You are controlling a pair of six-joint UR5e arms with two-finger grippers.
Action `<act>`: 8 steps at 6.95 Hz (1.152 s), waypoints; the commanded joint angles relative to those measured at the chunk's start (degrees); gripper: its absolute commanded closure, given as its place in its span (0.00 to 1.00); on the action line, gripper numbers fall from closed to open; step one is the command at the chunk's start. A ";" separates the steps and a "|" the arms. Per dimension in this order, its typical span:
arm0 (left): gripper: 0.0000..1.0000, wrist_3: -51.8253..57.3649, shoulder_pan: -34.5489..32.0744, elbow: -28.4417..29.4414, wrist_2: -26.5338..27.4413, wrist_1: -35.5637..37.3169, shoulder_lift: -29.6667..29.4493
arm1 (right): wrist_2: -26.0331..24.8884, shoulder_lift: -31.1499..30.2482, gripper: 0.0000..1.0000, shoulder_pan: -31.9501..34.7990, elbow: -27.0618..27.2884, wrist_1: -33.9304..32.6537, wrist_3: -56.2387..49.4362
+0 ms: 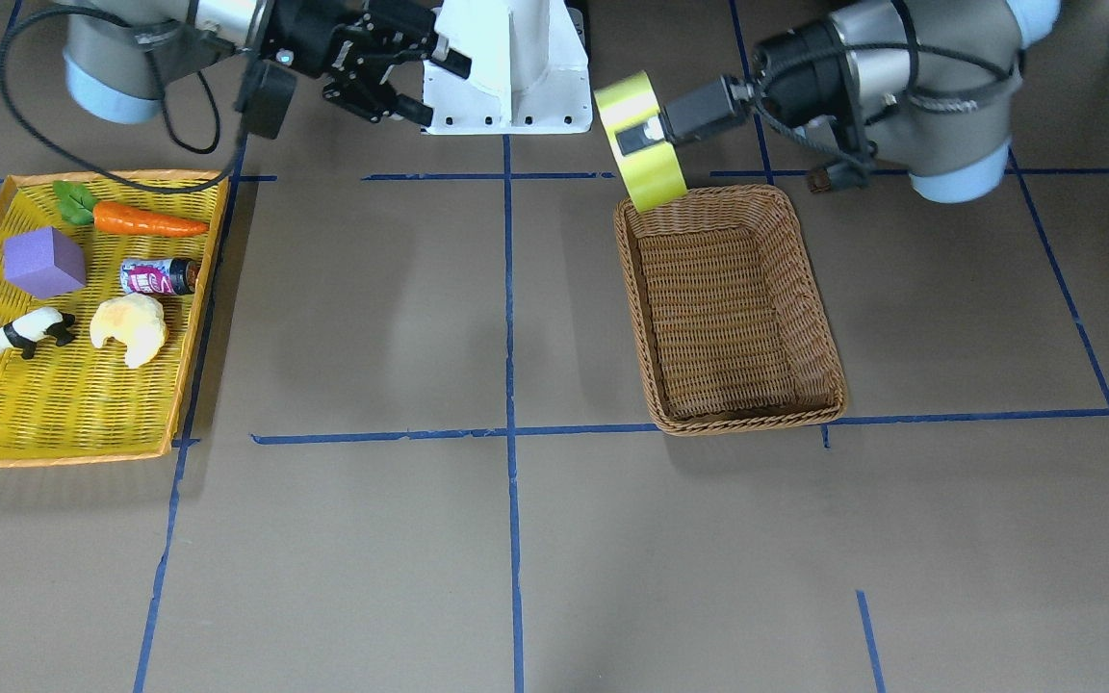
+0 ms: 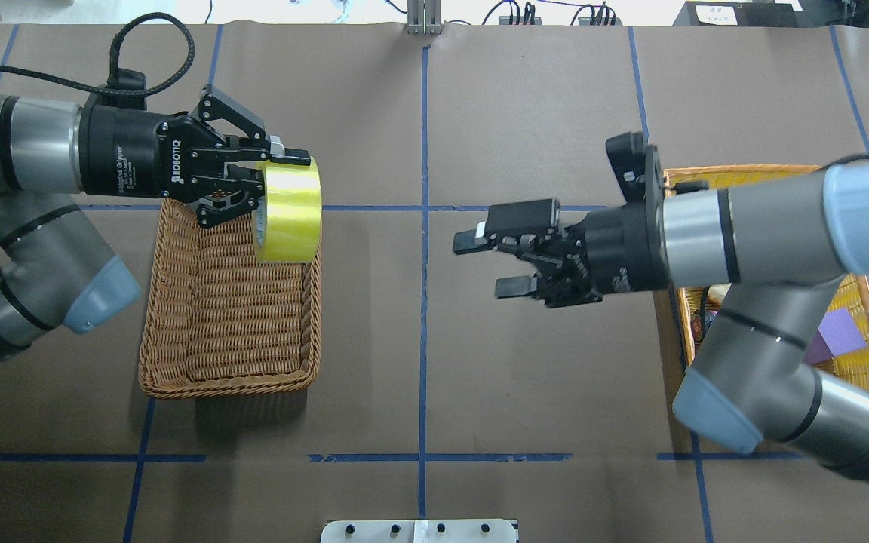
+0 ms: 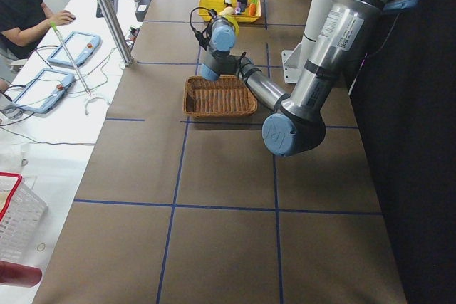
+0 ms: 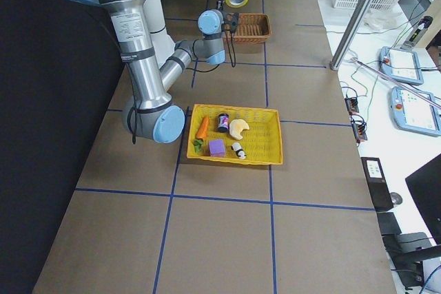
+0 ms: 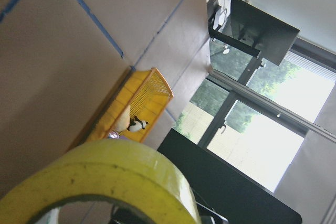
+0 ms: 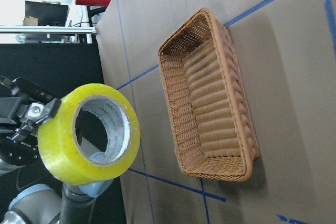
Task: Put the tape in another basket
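Observation:
I will use my left gripper to set the tape free on the middle of the brown wicker basket's bottom (image 1: 719, 313). The tape is now high up near that basket's inner side.
The tape (image 2: 291, 211), a wide yellow-green roll, hangs in my left gripper (image 2: 272, 172), which is shut on its wall. It is held above the far inner corner of the brown wicker basket (image 2: 223, 388), clear of the rim. The front view shows the tape (image 1: 646, 144) over the basket's (image 1: 747, 419) back edge, with the left gripper (image 1: 646, 135) on it. The right wrist view shows the tape (image 6: 89, 135) beside the empty basket (image 6: 210, 124). My right gripper (image 2: 489, 264) is open and empty above the table's middle, pointing toward the tape; it also shows in the front view (image 1: 434, 89).
A shallow yellow tray (image 1: 83, 414) on my right holds a carrot (image 1: 145, 221), a purple cube (image 1: 44, 262), a can (image 1: 160, 277), a toy panda (image 1: 27, 332) and a croissant (image 1: 131, 327). My right arm covers most of the tray (image 2: 736, 172) in the overhead view. The white robot base (image 1: 506, 67) stands at the table's edge.

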 commanded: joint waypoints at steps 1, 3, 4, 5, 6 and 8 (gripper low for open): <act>1.00 14.11 -2.83 2.17 -8.84 12.57 -0.07 | 3.28 -0.40 0.00 6.81 0.22 -11.02 -9.24; 1.00 29.06 -4.07 1.64 -10.19 25.85 0.62 | 2.59 -0.58 0.00 11.38 0.31 -26.81 -26.34; 1.00 35.56 -3.29 1.64 -10.19 30.61 1.32 | 2.49 -0.58 0.00 14.18 0.31 -35.68 -37.40; 1.00 44.85 -3.11 1.46 -9.84 36.84 2.38 | 0.93 -1.19 0.00 16.30 0.31 -43.34 -51.44; 1.00 51.65 -1.45 1.46 -8.45 40.90 3.26 | 0.82 -1.81 0.00 19.02 0.22 -50.72 -62.71; 1.00 56.97 2.32 1.46 -3.80 43.22 5.98 | 1.70 -1.64 0.00 22.90 -0.04 -58.95 -74.39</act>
